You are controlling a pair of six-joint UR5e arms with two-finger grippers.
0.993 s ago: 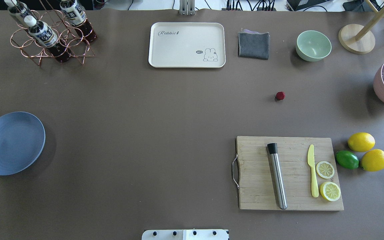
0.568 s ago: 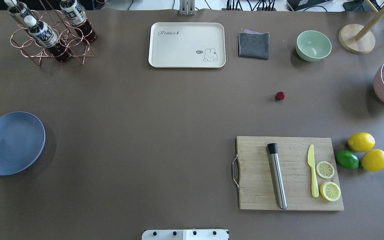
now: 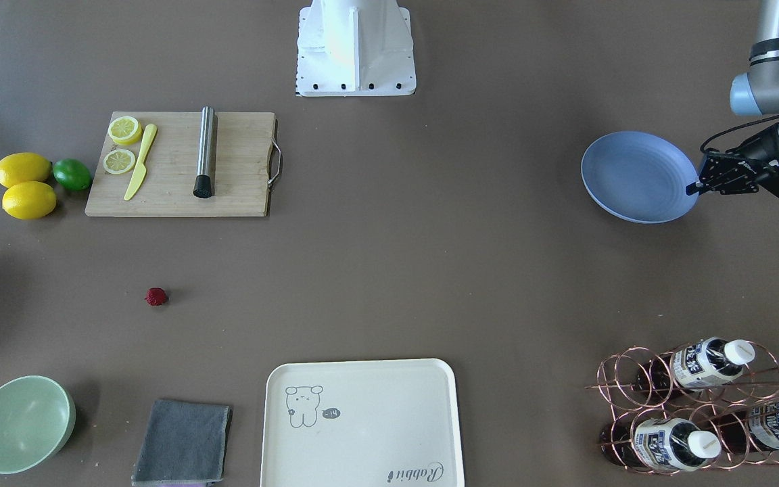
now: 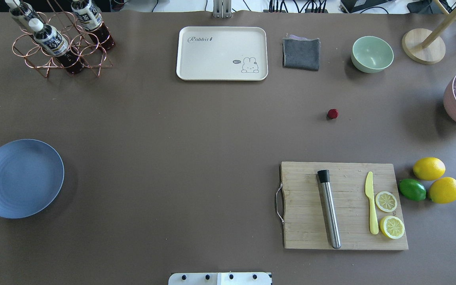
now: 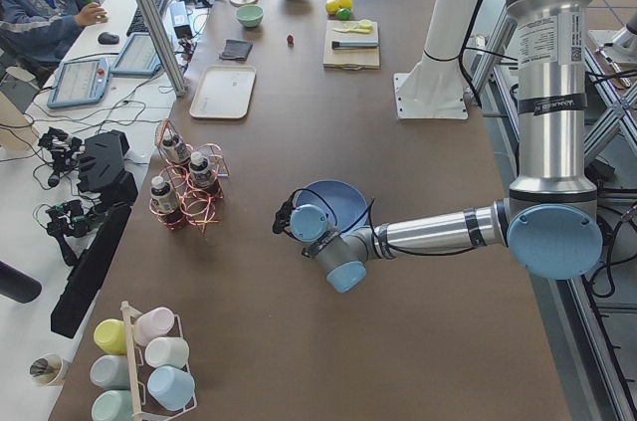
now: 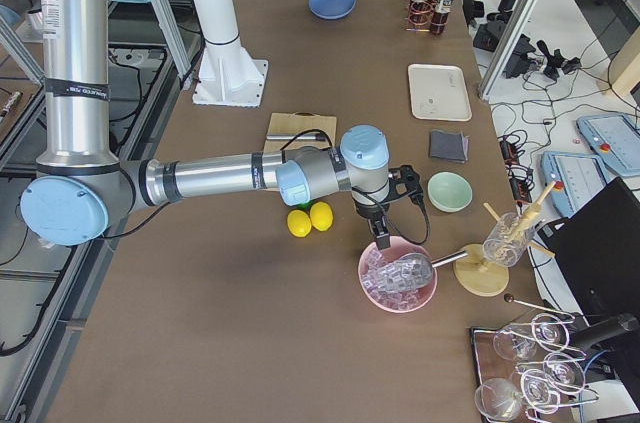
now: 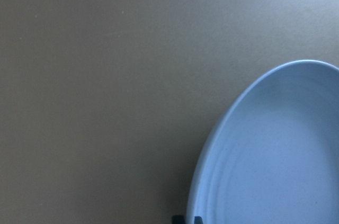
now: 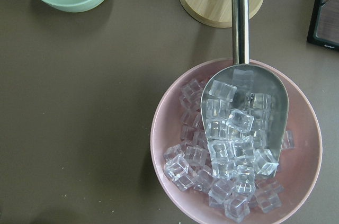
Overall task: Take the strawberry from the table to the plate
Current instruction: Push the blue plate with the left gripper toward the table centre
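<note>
Next, my left gripper sets the blue plate down on the bare table (image 3: 360, 241) between the cutting board's handle and the cream tray.
The strawberry (image 4: 333, 114), small and dark red, lies alone on the table (image 4: 196, 134) right of centre, between the green bowl and the cutting board; it also shows as the strawberry (image 3: 156, 296). The blue plate (image 4: 20, 178) sits at the table's far left, with nothing in it. My left gripper (image 3: 692, 187) is shut on the plate (image 3: 636, 176) at its outer rim; its fingertips (image 7: 186, 218) straddle that rim. Far from the berry, my right gripper (image 6: 384, 239) hangs over a pink bowl of ice; I cannot tell whether it is open.
A cutting board (image 4: 344, 206) carries a steel muddler, yellow knife and lemon slices, with lemons and a lime (image 4: 412, 190) beside it. Along the far edge stand a cream tray (image 4: 222, 53), grey cloth (image 4: 301, 53), green bowl (image 4: 372, 54) and bottle rack (image 4: 59, 39). The pink ice bowl (image 8: 235, 144) holds a scoop.
The plate has slid a little toward the table's middle and the robot's side, with the left gripper on its rim. The strawberry has not moved.
</note>
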